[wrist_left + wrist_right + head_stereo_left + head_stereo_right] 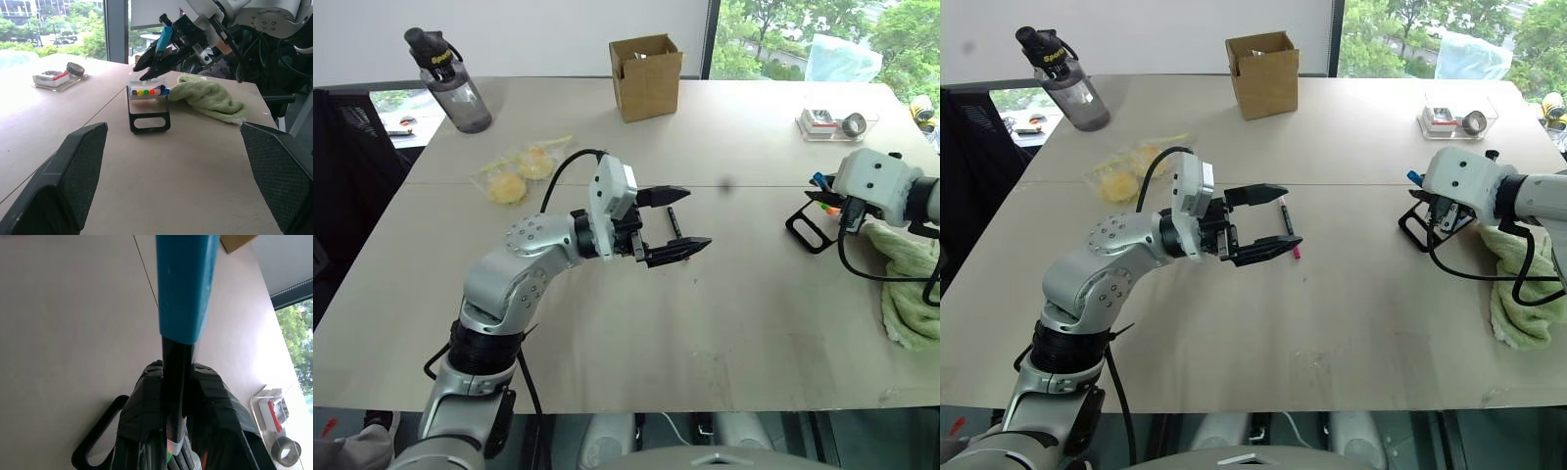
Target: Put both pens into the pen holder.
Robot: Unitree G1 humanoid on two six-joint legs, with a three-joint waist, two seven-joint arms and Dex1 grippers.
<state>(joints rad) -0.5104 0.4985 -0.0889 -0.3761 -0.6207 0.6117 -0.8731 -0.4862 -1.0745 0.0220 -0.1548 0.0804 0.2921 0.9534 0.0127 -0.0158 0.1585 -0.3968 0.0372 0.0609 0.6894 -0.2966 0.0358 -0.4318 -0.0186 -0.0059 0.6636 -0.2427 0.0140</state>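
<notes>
I will let go of the light blue tipped pen with my right gripper among the coloured marker ends in the pen holder (824, 201) (181, 455). The pen is now just over the holder.
My left gripper (699, 216) hangs open above the middle of the table, pointing right. On the table behind its fingers lies one pen (1289, 230) with a dark barrel and a magenta end. The other pen (165, 38), tipped in light blue, is held in my right gripper (155, 61), which is shut on its dark barrel (175, 367). That gripper hovers just over the pen holder (149, 117), a small black case with a loop handle (808, 227) at the right side of the table. Several coloured marker ends (146, 91) show in the holder.
A green towel (906, 284) lies beside the holder at the right edge. A cardboard box (646, 76), a water bottle (450, 83) and a clear tray (832, 122) stand along the far side. A bag of yellow items (519, 174) lies left of centre.
</notes>
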